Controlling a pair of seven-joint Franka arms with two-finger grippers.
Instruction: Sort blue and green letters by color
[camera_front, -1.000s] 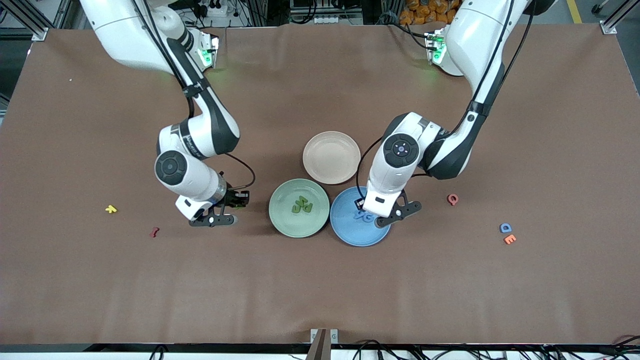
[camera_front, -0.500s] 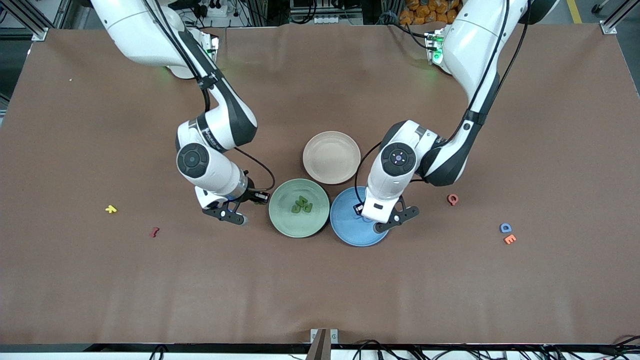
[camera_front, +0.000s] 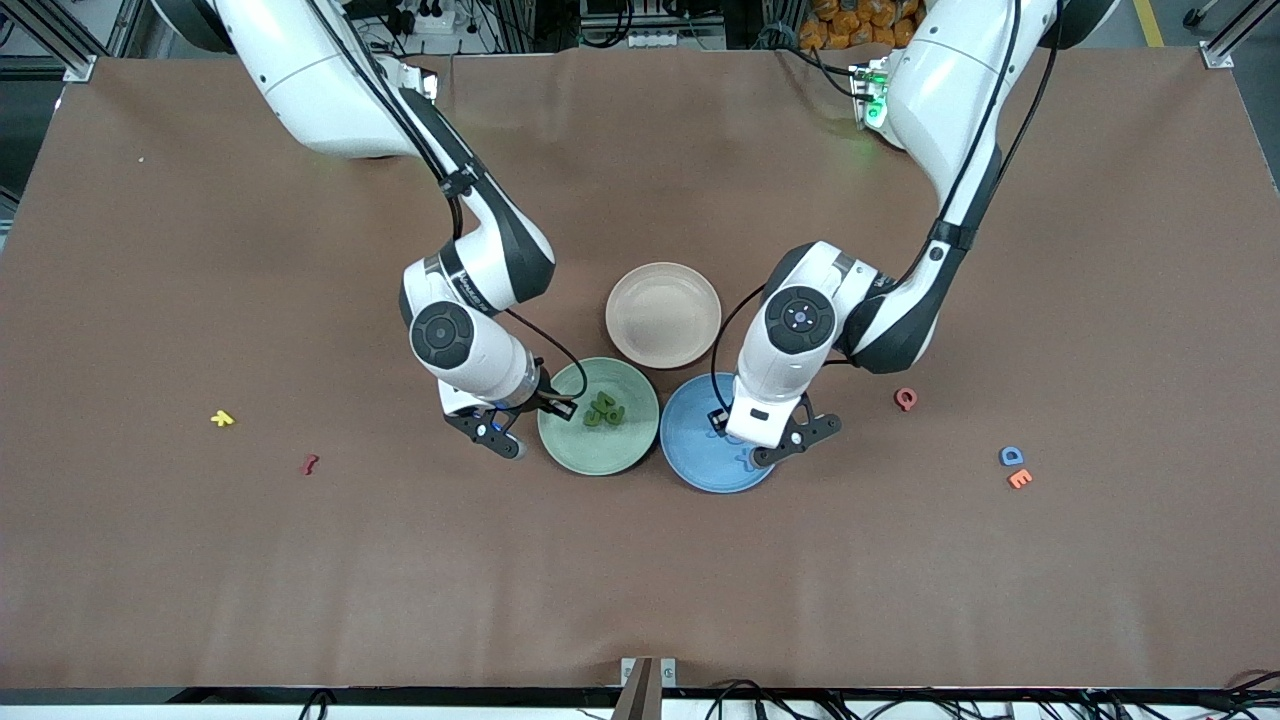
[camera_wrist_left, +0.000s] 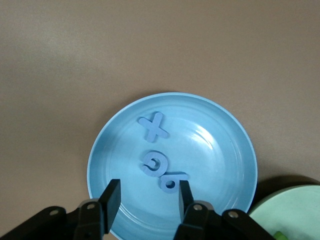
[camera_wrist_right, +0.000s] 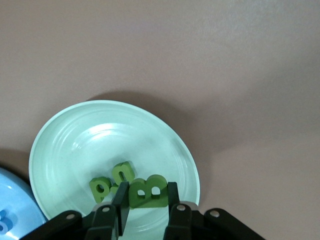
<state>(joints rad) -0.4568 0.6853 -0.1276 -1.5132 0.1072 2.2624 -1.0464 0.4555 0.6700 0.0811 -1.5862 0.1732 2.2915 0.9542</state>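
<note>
My right gripper is to let go of the green B in the green plate's bare part (camera_front: 583, 448) (camera_wrist_right: 105, 141) between the P and the front camera.
My right gripper (camera_wrist_right: 146, 196) is shut on a green B (camera_wrist_right: 148, 192) and hangs over the green plate (camera_front: 600, 462) at its rim toward the right arm's end (camera_front: 500, 437). A green P (camera_wrist_right: 101, 189) and N (camera_wrist_right: 122, 172) lie in that plate (camera_wrist_right: 75, 140). My left gripper (camera_wrist_left: 148, 194) is open above the blue plate (camera_wrist_left: 220, 150), where a blue X (camera_wrist_left: 155, 126), G (camera_wrist_left: 154, 163) and 9-like letter (camera_wrist_left: 171, 181) lie. The 9-like letter lies on the plate, well below the fingers (camera_wrist_left: 184, 196). A blue D (camera_front: 1011, 456) lies on the table toward the left arm's end.
A beige plate (camera_front: 663, 314) stands beside both colored plates, farther from the front camera. A pink Q (camera_front: 905, 399) and an orange E (camera_front: 1019, 479) lie near the D. A yellow piece (camera_front: 222, 418) and a dark red piece (camera_front: 309, 463) lie toward the right arm's end.
My right arm has carried the green B from over the bare table to the green plate. My left gripper has opened over the blue plate, leaving the 9-like letter there.
</note>
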